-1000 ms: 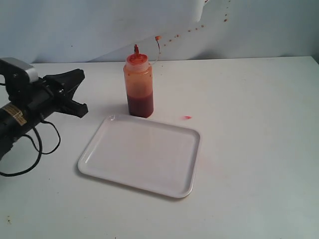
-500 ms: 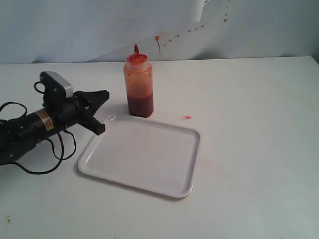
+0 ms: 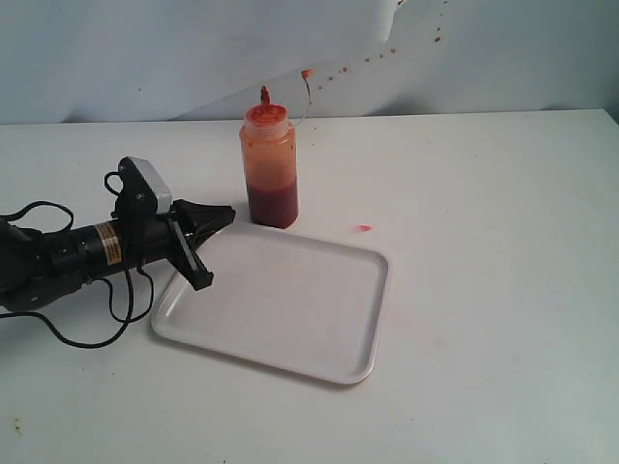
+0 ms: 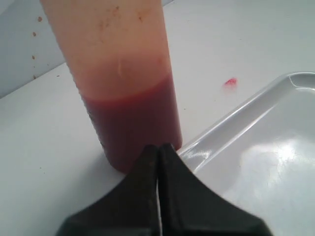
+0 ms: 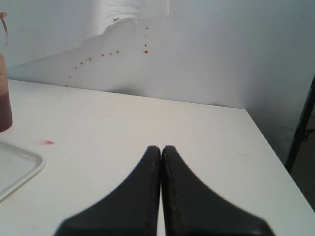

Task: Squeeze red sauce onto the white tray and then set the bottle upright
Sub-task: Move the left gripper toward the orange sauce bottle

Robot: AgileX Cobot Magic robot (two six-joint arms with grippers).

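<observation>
My left gripper is going to close around the lower part [image 3: 273,199] [image 4: 135,120] of the bottle, where the dark red sauce is, just above the bottle's base.
The bottle [image 3: 269,169] stands upright on the table just behind the white tray [image 3: 290,309]. It is orange-tinted, with dark red sauce in its lower third, a red nozzle and a small tethered cap [image 3: 306,73]. My left gripper [image 3: 226,214] lies low over the tray's far left corner, shut and holding nothing, its tips pointing at the bottle's base a short way off. In the left wrist view the gripper [image 4: 158,147] sits in front of the bottle [image 4: 128,88], beside the tray rim [image 4: 231,123]. My right gripper [image 5: 161,147] is shut and holds nothing. No red sauce blob shows on the tray.
A tiny pale-red smear [image 3: 364,228] marks the table right of the bottle, also showing as the smear [image 4: 230,82] in the left wrist view. Red specks dot the back wall [image 3: 368,60]. The left arm's cable [image 3: 92,338] hangs in loops from the arm. The table's edge [image 5: 275,162] lies near the right gripper.
My left arm has swung in from the left edge toward the bottle, dropping lower, until its shut tips hover over the tray's corner. Bottle and tray have not moved.
</observation>
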